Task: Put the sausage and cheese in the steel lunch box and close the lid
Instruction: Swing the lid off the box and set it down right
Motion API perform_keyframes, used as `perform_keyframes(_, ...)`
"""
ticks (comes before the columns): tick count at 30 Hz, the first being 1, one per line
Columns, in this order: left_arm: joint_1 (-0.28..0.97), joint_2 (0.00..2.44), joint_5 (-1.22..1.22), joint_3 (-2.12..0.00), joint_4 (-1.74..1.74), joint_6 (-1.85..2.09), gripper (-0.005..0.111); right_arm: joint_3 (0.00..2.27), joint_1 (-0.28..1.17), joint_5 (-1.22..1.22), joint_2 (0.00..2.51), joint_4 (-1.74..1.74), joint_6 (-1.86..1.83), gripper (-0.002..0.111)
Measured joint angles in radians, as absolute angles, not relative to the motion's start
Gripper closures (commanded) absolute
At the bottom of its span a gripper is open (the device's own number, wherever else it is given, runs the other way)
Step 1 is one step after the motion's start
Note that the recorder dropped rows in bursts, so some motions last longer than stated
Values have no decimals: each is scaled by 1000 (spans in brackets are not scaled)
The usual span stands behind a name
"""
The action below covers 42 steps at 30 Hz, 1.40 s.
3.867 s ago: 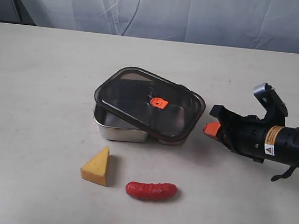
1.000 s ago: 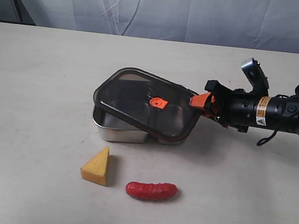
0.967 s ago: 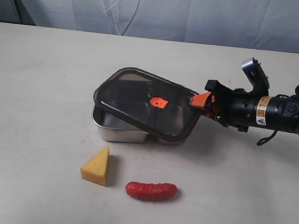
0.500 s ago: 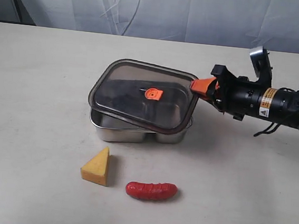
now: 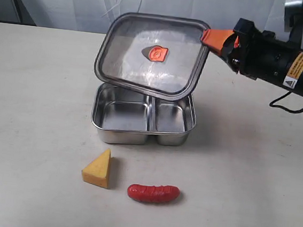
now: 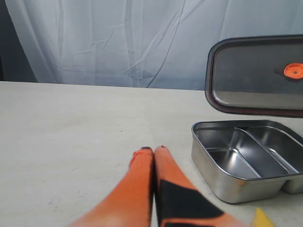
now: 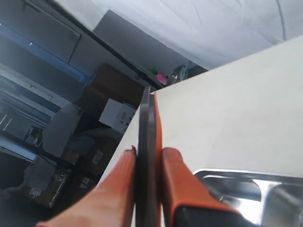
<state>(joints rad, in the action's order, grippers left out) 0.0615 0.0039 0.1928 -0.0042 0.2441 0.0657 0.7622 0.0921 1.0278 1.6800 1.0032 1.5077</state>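
Next, my right gripper sets the lid down on the bare table (image 5: pixel 268 181) next to the red sausage, on that gripper's own side.
My right gripper (image 5: pixel 208 35) is shut on the corner of the dark translucent lid (image 5: pixel 152 54), which hangs tilted in the air above the steel lunch box (image 5: pixel 141 136). In the right wrist view the lid's rim (image 7: pixel 147 142) is clamped edge-on between the orange fingers (image 7: pixel 177 170). Both compartments of the lunch box are bare. The yellow cheese (image 5: pixel 98 168) and the red sausage (image 5: pixel 153 193) lie on the table in front of the box. My left gripper (image 6: pixel 153 150) is shut and holds nothing, well above the table, with the lunch box (image 6: pixel 222 170) and the lifted lid (image 6: pixel 258 75) ahead of it to the right.
A pale curtain (image 5: pixel 151 9) hangs behind the table. Past the table edge the right wrist view shows boxes and shelving (image 7: pixel 104 109). The right arm (image 5: pixel 285 64) stretches in from the right at lid height.
The right gripper has lifted the lid off the lunch box and tilted it up toward the back. Both compartments now show. Cheese, sausage and box have not moved.
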Motion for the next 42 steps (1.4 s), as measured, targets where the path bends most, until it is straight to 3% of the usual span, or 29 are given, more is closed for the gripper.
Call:
perform_keyframes(4,62,4,193,-4,244,66,107,760,92,1004,1595,999,1413,109)
perform_keyframes(8,62,4,193,-4,244,66,107,760,92,829,1473,1023,1296,109)
perform_keyframes(15,62,4,193,-4,244,66,107,760,151,290,1307,1228,1125,109)
perform_keyframes(23,62,4,193,-4,244,66,107,760,345,-276,1225,1391,839,109)
perform_keyframes(30,62,4,193,-4,244,66,107,760,538,-589,1221,950,292,109)
perform_keyframes(34,62,4,193,-4,244,66,107,742,595,-744,1267,779,193,109)
perform_keyframes(42,62,4,193,-4,244,66,107,670,626,-715,1406,494,172,108)
